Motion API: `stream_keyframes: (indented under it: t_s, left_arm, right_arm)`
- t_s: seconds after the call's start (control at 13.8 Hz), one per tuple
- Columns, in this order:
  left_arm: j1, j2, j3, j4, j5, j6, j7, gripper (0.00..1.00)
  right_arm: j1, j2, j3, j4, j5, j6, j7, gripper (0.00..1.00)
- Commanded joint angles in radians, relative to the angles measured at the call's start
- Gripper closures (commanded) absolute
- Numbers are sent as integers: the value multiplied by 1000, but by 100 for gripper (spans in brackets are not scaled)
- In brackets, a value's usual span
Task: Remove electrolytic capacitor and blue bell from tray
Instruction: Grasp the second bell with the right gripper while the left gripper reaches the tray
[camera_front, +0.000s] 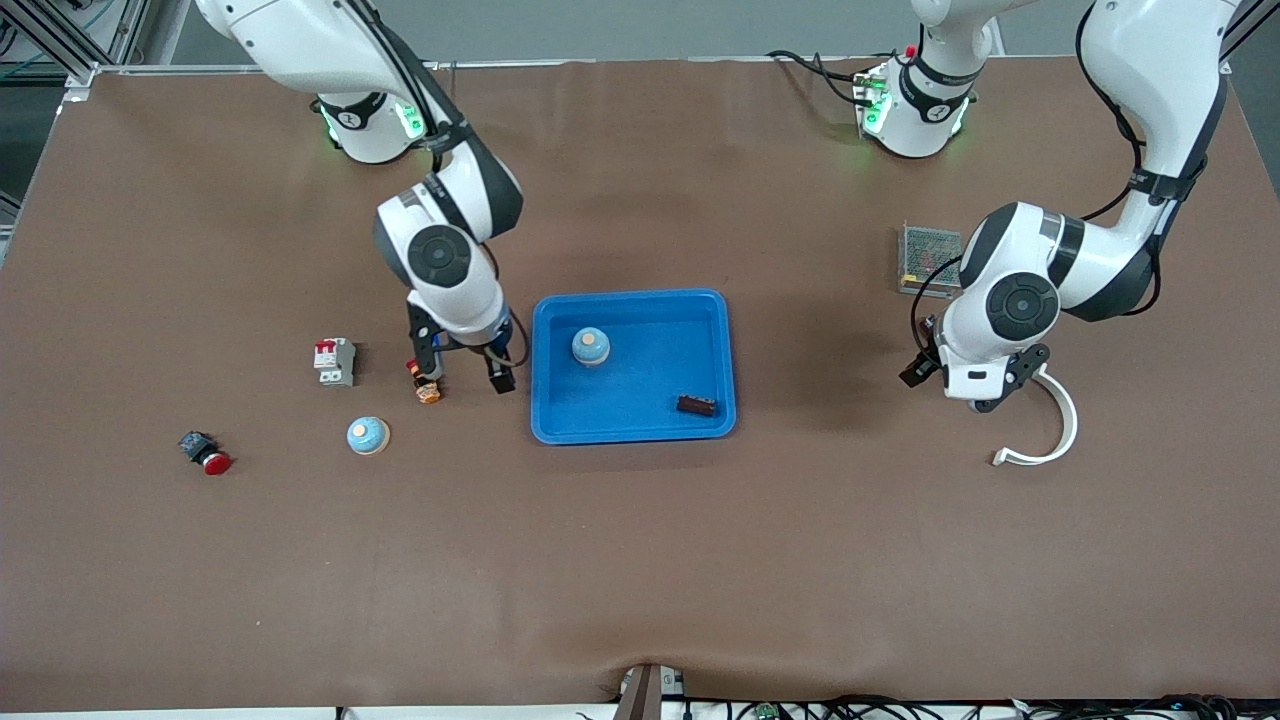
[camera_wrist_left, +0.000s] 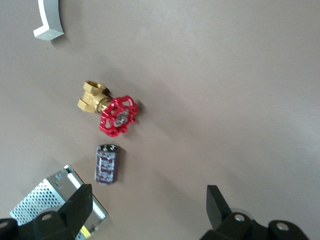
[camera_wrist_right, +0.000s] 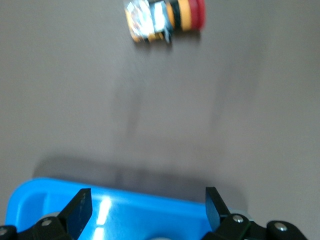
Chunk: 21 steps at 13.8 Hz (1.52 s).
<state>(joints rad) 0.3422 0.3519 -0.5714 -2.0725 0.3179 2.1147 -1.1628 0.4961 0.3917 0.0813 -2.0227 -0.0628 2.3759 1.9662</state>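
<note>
The robot's right gripper should next move to the blue bell inside the blue tray and close on the bell's rounded sides (camera_front: 589, 347).
A blue tray (camera_front: 632, 420) holds a blue bell (camera_front: 590, 346) and a dark capacitor (camera_front: 697, 405). A second bell (camera_front: 368, 435) sits on the table nearer the front camera, toward the right arm's end. My right gripper (camera_front: 463, 370) is open and empty, low beside the tray's rim (camera_wrist_right: 125, 207); its wrist view (camera_wrist_right: 147, 207) shows nothing between the fingers. My left gripper (camera_front: 922, 362) is open and empty; in its wrist view (camera_wrist_left: 147, 207) a second dark capacitor (camera_wrist_left: 106, 164) lies on the table close to it. My left arm hides that capacitor in the front view.
An orange and red button part (camera_front: 428, 392) (camera_wrist_right: 165, 14) lies by my right gripper. A circuit breaker (camera_front: 335, 361) and a red push button (camera_front: 206, 452) lie toward the right arm's end. A red-handled brass valve (camera_wrist_left: 117, 116), a metal mesh box (camera_front: 930, 260) and a white curved piece (camera_front: 1045, 430) lie near my left gripper.
</note>
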Motion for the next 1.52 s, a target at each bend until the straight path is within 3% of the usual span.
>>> stream_keyframes:
  t_s: [0.0, 0.22, 0.65, 1.09, 1.45]
  left_arm:
    - [0, -1, -27, 43, -59, -44, -12, 0]
    - [-47, 12, -33, 89, -95, -55, -102, 0]
    - [-175, 99, -33, 207, -96, -55, -420, 0]
    - [-308, 241, -30, 377, -88, -45, -668, 0]
    - [-397, 337, -25, 497, -83, -33, -793, 0]
  right_arm:
    - [47, -17, -8, 1, -8, -4, 104, 0]
    - [81, 8, -8, 38, -8, 5, 181, 0]
    - [104, 90, -8, 42, -6, 180, 258, 0]
    - [127, 145, -2, 55, -3, 197, 258, 0]
    - [173, 219, -2, 131, 4, 195, 295, 0]
